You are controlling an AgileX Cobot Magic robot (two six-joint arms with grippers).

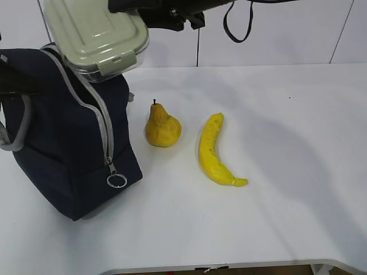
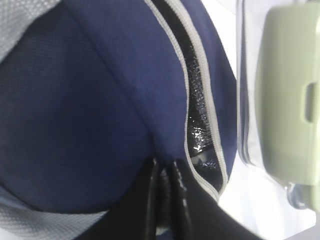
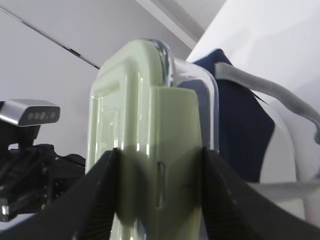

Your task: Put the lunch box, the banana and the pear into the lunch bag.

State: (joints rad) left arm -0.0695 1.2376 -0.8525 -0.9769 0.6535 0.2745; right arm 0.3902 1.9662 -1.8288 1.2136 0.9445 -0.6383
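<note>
My right gripper is to release the lunch box inside the navy lunch bag (image 1: 87,98), between the edges of the open grey zipper. The lunch box now hangs just above the bag's top.
The navy lunch bag (image 1: 63,143) stands at the left of the table with its grey zipper open. My left gripper (image 2: 163,170) is shut on the bag's navy fabric (image 2: 90,110) beside the open zipper, where a shiny lining shows. My right gripper (image 3: 159,165) is shut on the lunch box (image 3: 150,125), jaws on either side of its sage-green lid. The box (image 1: 97,34) hangs tilted just above the bag's top and also shows in the left wrist view (image 2: 287,100). The pear (image 1: 162,129) stands upright right of the bag. The banana (image 1: 213,152) lies right of the pear.
The zipper's ring pull (image 1: 116,181) hangs at the bag's front corner. A grey webbing handle (image 1: 14,137) loops down the bag's left side. The white table (image 1: 298,126) stretches to the right, its front edge near the bottom of the exterior view.
</note>
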